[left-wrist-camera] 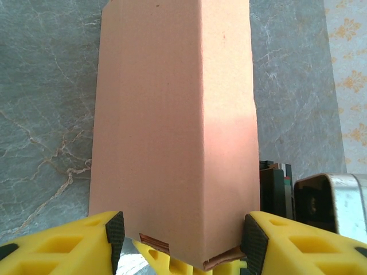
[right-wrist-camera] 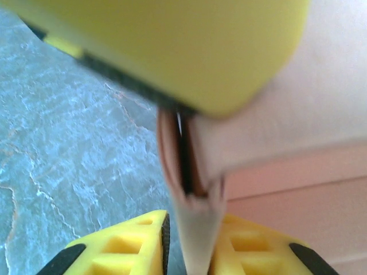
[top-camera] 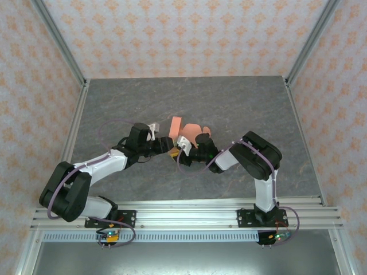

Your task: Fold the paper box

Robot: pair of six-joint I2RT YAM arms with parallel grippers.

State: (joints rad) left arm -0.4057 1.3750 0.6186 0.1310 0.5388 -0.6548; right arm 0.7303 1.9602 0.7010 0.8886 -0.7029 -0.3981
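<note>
My left gripper is pinching only the tip of the box's folded body while the lid faces my right gripper, so next I take the body deeper [left-wrist-camera: 172,177] and swing the lid away.
The paper box [top-camera: 176,125] is salmon-orange card, standing partly formed at the middle of the table between both arms. In the left wrist view the paper box [left-wrist-camera: 172,126] rises as a tall folded body, and my left gripper [left-wrist-camera: 183,240] is shut on its lower end, a black pad against each side. In the right wrist view a thin flap of the paper box [right-wrist-camera: 198,229] hangs between the fingers of my right gripper [right-wrist-camera: 189,246]. Those jaws stand narrowly open: the flap lies against the right finger and a sliver of table shows beside the left pad. This view is blurred.
The grey marbled table [top-camera: 241,109] has free room all round the box. My two grippers [top-camera: 169,146] [top-camera: 183,148] nearly touch. A yellow finger of the left gripper [right-wrist-camera: 172,46] looms across the top of the right wrist view. The right arm's wrist [left-wrist-camera: 327,200] sits close beside the box.
</note>
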